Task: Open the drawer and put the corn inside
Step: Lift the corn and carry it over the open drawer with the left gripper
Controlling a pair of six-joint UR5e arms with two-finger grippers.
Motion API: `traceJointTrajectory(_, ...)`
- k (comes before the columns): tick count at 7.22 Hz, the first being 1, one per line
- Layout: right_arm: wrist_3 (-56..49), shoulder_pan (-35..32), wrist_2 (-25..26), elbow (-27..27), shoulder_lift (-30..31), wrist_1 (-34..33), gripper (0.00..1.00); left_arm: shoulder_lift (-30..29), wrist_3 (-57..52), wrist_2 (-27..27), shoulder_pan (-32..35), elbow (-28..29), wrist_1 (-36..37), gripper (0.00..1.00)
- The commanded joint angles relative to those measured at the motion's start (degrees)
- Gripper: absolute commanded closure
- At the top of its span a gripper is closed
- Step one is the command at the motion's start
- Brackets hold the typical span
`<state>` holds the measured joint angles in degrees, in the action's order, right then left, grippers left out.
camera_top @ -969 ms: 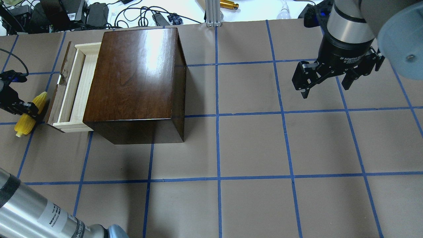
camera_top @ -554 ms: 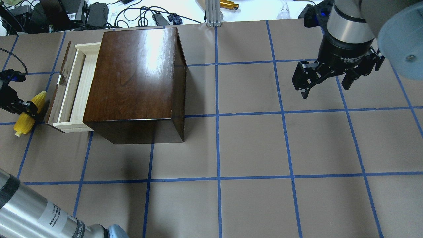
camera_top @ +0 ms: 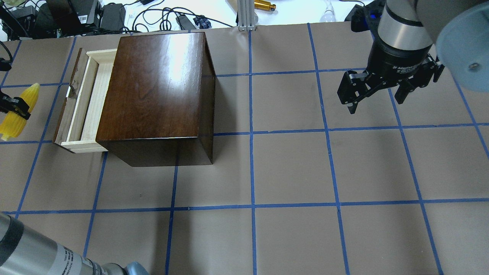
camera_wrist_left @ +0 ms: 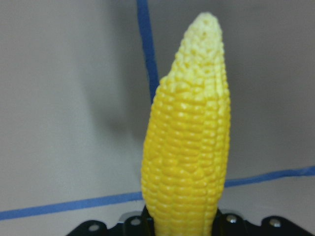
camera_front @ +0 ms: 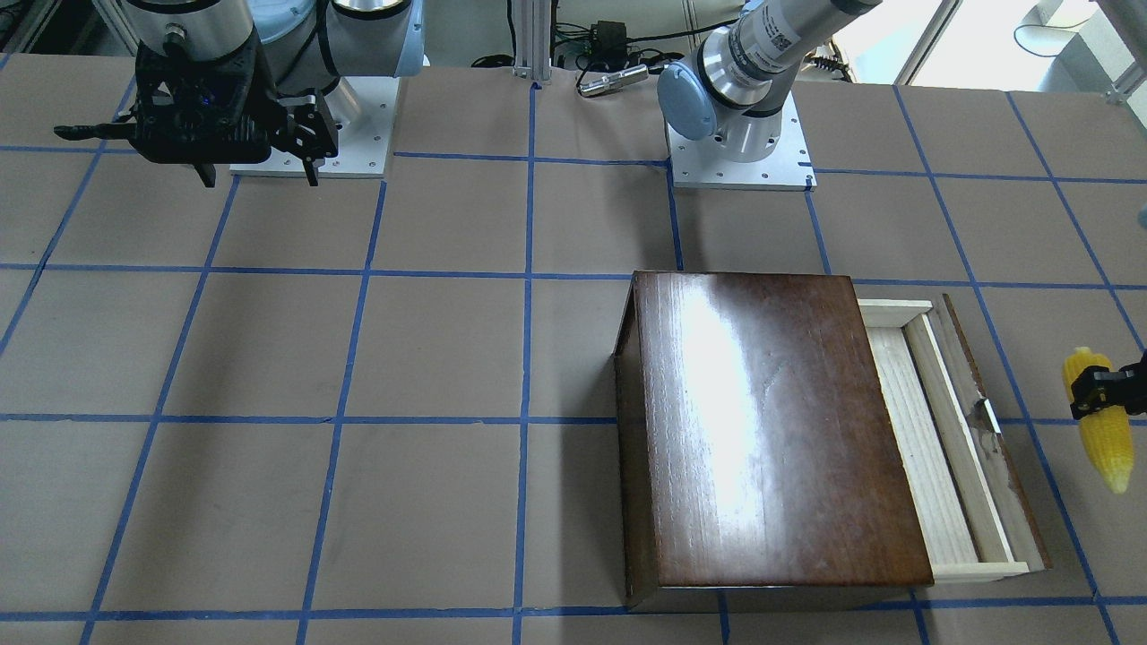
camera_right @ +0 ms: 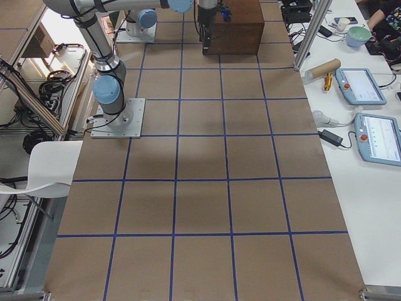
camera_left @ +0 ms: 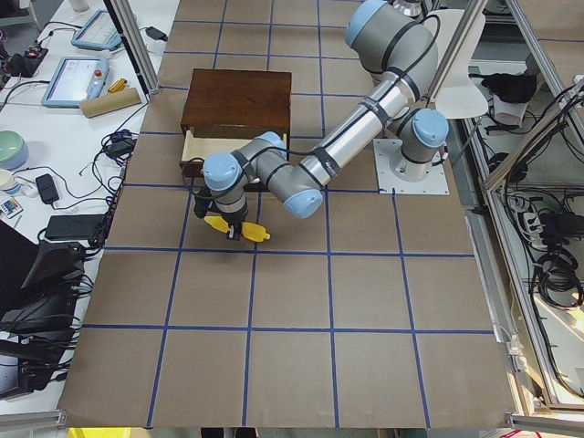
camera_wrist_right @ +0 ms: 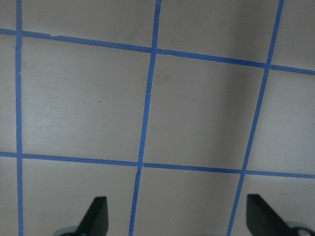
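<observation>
The corn, which is held above the table now, will be released by my left gripper on the drawer's pale wood bottom (camera_front: 919,435), in between the front side of the drawer and the dark-brown box.
The dark-brown box (camera_top: 156,88) stands at the table's far left with its drawer (camera_top: 89,103) pulled out to the left, showing its pale wood tray. The drawer also shows in the front view (camera_front: 932,448). My left gripper (camera_top: 16,108) is shut on the yellow corn (camera_top: 31,93) and holds it above the table, left of the drawer front and apart from it. The corn (camera_wrist_left: 189,147) fills the left wrist view, tip pointing away, and shows at the right edge of the front view (camera_front: 1109,443). My right gripper (camera_top: 376,101) is open and empty, far right.
Cables and electronics lie beyond the table's far edge, with an aluminium post (camera_top: 246,15) at its middle. The two arm bases (camera_front: 739,157) stand on the robot's side. The brown table carries a blue tape grid (camera_top: 252,206).
My left gripper, shut on the corn, has moved left and farther away in the overhead view, and the corn seems lifted off the table. The right arm and the drawer have not moved.
</observation>
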<state>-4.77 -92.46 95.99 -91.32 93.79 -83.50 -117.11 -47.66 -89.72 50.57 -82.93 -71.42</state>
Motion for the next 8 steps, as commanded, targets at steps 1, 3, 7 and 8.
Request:
traceJointTrajectory(1, -0.1, 0.0, 0.0, 0.0, 0.1, 0.0, 0.00, 4.9, 5.7, 0.6, 4.3, 4.8, -10.8, 1.00)
traceJointTrajectory(3, 0.0, 0.0, 0.0, 0.0, 0.1, 0.0, 0.00, 6.9, 16.1, 0.6, 10.0, 5.6, -13.6, 1.00)
traceJointTrajectory(7, -0.1, 0.0, 0.0, 0.0, 0.1, 0.0, 0.00, 7.3, 33.9, 0.9, 20.1, 4.7, -14.4, 1.00)
traceJointTrajectory(8, -0.1, 0.0, 0.0, 0.0, 0.0, 0.0, 0.00, 7.2, 34.0, 0.9, 20.1, 4.0, -14.1, 1.00)
